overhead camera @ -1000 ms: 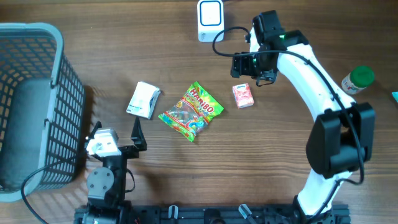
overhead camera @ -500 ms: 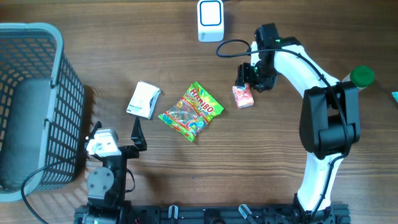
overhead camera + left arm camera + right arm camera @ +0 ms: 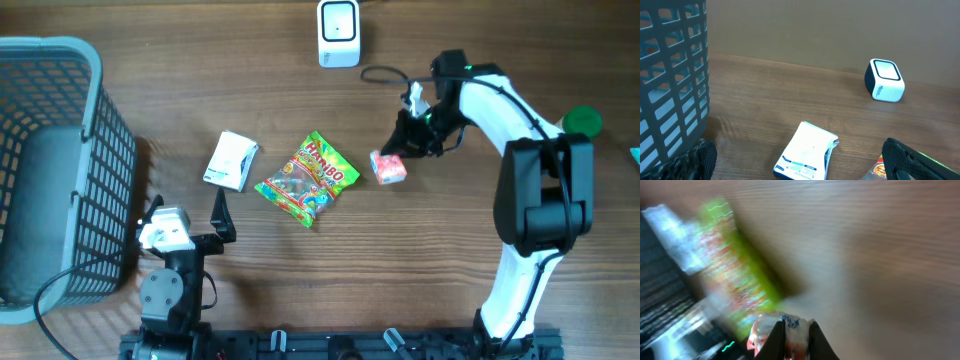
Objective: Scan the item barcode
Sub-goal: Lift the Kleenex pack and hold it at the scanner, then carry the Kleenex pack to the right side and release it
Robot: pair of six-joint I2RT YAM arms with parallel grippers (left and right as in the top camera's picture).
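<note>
Next, my right gripper lets the red-and-white Kleenex pack go on the table (image 3: 617, 128) between the green-capped bottle and the teal packet.
The small red-and-white Kleenex packet (image 3: 388, 167) sits right of the table's centre, and my right gripper (image 3: 401, 153) is shut on its upper right end. In the right wrist view the packet (image 3: 796, 328) is pinched between the two dark fingers (image 3: 775, 341), and the background there is motion-blurred. The white barcode scanner (image 3: 339, 33) stands at the far edge, well apart from the packet. My left gripper (image 3: 188, 208) rests open at the front left with nothing in it. In its own view its dark fingertips (image 3: 703, 156) stand wide apart.
A green Haribo bag (image 3: 307, 178) lies just left of the held packet. A white pouch (image 3: 231, 160) lies further left, and it also shows in front of the left fingers (image 3: 807, 152). A grey mesh basket (image 3: 60, 170) fills the left side. A green-capped bottle (image 3: 580, 122) stands at the right.
My right gripper came down from near the scanner onto the red packet and shut on it. The packet shifted slightly toward the front left. The left arm stayed still.
</note>
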